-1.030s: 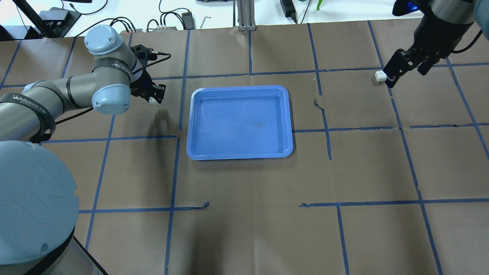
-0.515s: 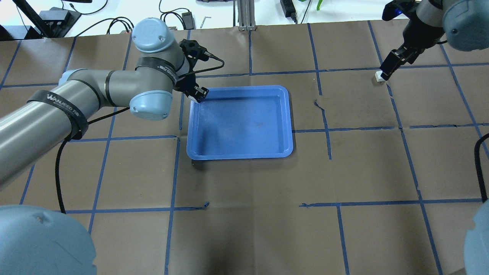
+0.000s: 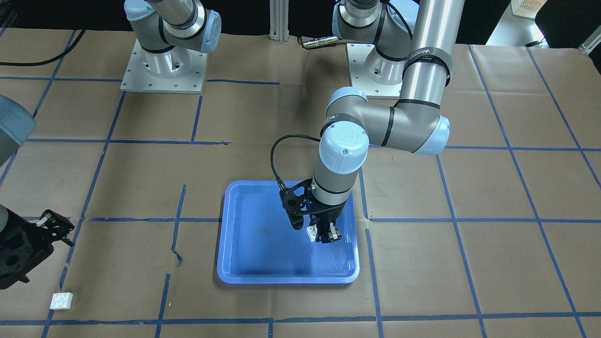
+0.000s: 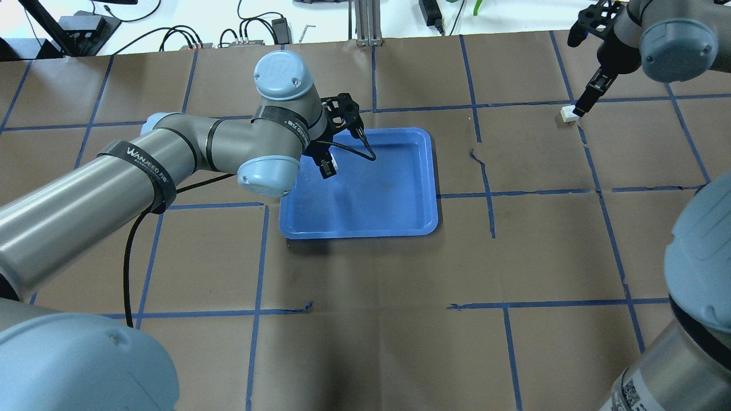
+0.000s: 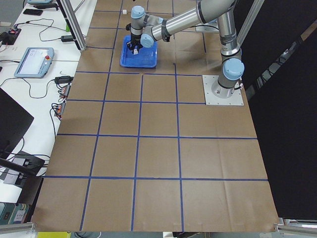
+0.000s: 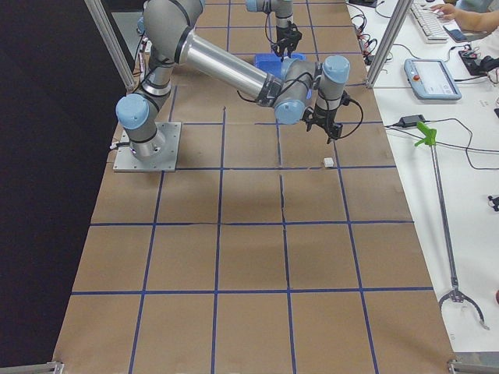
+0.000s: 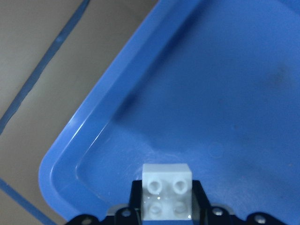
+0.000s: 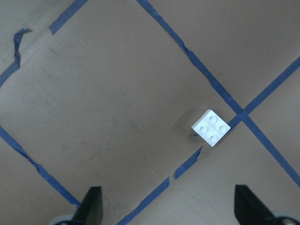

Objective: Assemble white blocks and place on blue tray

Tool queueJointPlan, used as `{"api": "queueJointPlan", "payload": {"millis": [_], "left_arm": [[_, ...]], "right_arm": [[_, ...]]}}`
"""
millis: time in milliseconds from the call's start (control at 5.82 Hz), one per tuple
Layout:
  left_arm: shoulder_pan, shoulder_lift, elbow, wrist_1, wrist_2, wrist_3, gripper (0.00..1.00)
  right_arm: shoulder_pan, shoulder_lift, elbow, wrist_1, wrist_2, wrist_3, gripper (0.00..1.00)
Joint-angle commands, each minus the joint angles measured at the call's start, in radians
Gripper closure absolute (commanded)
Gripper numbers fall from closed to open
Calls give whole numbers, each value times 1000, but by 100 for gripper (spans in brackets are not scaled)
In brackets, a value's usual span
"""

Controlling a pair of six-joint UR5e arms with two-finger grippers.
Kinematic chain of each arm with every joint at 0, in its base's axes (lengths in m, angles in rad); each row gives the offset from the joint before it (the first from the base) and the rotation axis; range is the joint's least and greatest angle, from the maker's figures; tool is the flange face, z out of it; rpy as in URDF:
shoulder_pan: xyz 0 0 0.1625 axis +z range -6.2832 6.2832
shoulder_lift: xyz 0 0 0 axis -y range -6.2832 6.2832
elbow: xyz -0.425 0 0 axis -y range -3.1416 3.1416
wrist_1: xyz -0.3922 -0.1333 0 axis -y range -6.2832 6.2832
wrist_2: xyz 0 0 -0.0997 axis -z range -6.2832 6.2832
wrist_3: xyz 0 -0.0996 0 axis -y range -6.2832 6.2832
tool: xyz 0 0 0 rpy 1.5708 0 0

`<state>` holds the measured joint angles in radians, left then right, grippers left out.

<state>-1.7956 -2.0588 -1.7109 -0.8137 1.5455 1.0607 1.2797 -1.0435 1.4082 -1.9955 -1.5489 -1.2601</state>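
Observation:
The white block is beside the tape crossing. My right gripper needs to close on it across its side (image 3: pixel 60 307) (image 8: pixel 219 119) facing that crossing and the opposite side.
The blue tray (image 4: pixel 360 233) lies mid-table; it also shows in the front view (image 3: pixel 286 279). My left gripper (image 4: pixel 328 167) is shut on one white block (image 7: pixel 167 197) and holds it studs-up just above the tray's far left corner area (image 7: pixel 234 93); the block also shows in the front view (image 3: pixel 311 231). The second white block (image 4: pixel 567 113) lies on the brown paper at the far right, beside a tape crossing (image 8: pixel 211 127). My right gripper (image 8: pixel 168 211) is open, empty, and hovers above and just beside that block.
Blue tape lines grid the brown paper table cover. Cables and power bricks lie beyond the far edge, with an aluminium post (image 4: pixel 365 23) at the back centre. The left arm's forearm (image 4: pixel 114 182) stretches over the table's left half.
My left arm has swung right, carrying the white block from left of the tray to over its far left part. The right gripper has come down toward the second block.

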Motion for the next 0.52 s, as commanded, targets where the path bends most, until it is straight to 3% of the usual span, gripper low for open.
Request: {"api": "queueJointPlan", "payload": {"millis": [0, 343], "left_arm": [[-42, -17, -13, 1, -28, 134, 81], [-44, -32, -29, 4, -35, 176, 73]], "right_arm": [[-3, 115, -116, -8, 15, -386, 0], [-3, 231, -231, -9, 50, -673, 0]]}}
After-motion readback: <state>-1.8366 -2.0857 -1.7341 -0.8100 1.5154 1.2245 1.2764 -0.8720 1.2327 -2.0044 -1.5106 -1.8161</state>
